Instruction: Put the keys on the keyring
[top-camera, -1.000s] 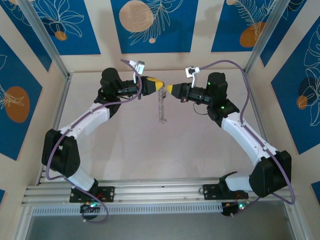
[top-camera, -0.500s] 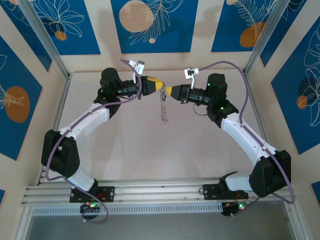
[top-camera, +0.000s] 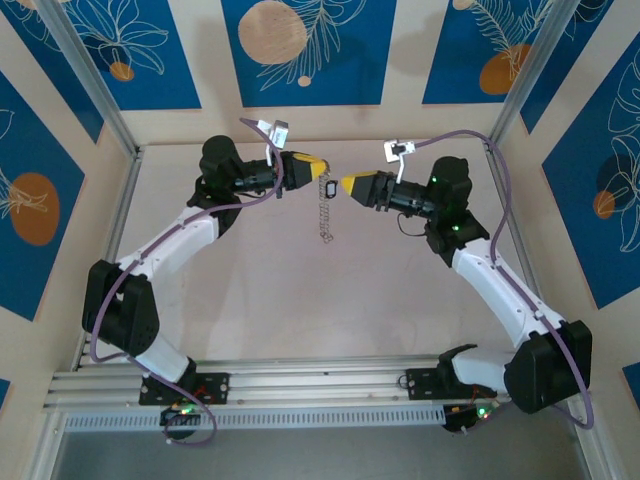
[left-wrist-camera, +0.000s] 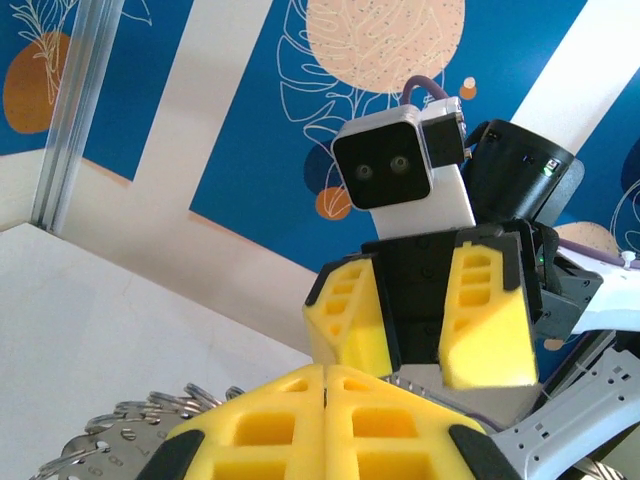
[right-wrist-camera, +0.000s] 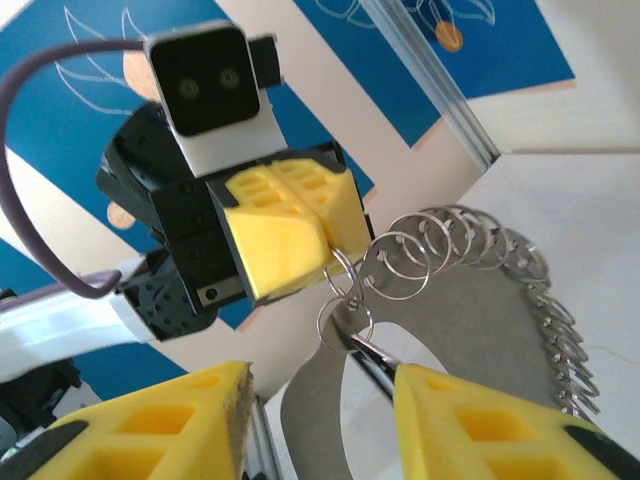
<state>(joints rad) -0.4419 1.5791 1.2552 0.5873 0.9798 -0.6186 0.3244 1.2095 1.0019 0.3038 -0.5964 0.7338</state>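
My left gripper's fingers are covering the top of the ring above the keys, so next my right gripper grips the ring's lower part (right-wrist-camera: 352, 293) before my left gripper opens and grips again.
The keyring (top-camera: 325, 215), a silvery-grey loop edged with many small wire rings, hangs from my left gripper (top-camera: 322, 168), which is shut on one ring at its top. In the right wrist view the keyring (right-wrist-camera: 470, 300) hangs below those closed yellow fingers (right-wrist-camera: 290, 235). The keys (right-wrist-camera: 371, 356), one small dark tag seen edge-on, hang from a small ring at the loop's top, close to my right gripper's inner finger edge. From above the keys (top-camera: 331, 187) dangle just below the left fingertips. My right gripper (top-camera: 345, 184) stands open, a short way right of the keyring, with nothing between its fingers.
The pale table (top-camera: 250, 290) lies below, framed by aluminium rails (top-camera: 110, 200). Blue patterned walls stand behind and beside. In the left wrist view the right gripper (left-wrist-camera: 420, 365) faces my closed left fingers (left-wrist-camera: 270, 420) at close range.
My right gripper has opened and drawn back to the right, away from the left fingertips. The keyring still hangs from the left gripper, with the dark tag now hanging on it.
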